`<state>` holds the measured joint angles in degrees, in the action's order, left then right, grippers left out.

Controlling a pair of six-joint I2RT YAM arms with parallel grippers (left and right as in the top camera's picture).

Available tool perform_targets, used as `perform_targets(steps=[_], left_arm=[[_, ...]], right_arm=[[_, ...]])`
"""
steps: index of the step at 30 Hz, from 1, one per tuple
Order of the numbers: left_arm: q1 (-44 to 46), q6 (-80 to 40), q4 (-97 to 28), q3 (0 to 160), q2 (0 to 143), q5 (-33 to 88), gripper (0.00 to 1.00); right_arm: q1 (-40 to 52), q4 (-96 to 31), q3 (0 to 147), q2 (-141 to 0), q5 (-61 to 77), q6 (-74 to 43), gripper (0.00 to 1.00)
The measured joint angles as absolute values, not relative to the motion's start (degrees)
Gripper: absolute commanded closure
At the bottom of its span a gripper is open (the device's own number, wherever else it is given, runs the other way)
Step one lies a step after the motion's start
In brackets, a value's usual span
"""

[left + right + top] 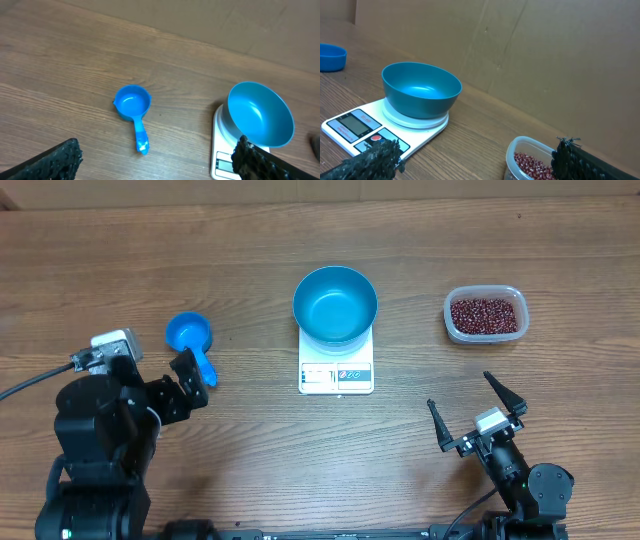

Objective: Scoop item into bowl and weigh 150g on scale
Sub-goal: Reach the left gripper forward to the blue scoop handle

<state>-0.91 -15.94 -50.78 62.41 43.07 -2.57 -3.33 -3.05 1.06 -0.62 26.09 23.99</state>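
The robot's left gripper will next go to the small blue scoop and close on its handle's end (201, 360) (138, 126) beside the round cup.
The blue bowl (334, 305) stands on the white scale (336, 376) mid-table and holds nothing. Red-brown beans (486, 315) fill a clear plastic tub (450, 320) at the right. A small blue scoop (190, 338) lies at the left with its handle towards my left gripper (185, 385), which is open just short of it. In the left wrist view the scoop (132, 104) lies ahead of the left gripper (156, 150), untouched. My right gripper (460, 395) is open near the front right. Its wrist view shows the right gripper (476, 150), the bowl (420, 90), the scale (355, 125) and the beans (532, 164).
A cardboard wall (545, 55) runs along the far side of the wooden table (250, 450). A cable (35, 380) trails from the left arm's wrist.
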Motion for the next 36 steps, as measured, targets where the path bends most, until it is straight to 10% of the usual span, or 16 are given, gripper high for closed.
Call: perform_targets(steps=[36], left_arm=[[0.7,-36.1,-39.4,62.7,95.4,-13.5,0.09]], right_arm=[[-3.3,-3.0,1.1,-0.6,26.1,24.0,0.00]])
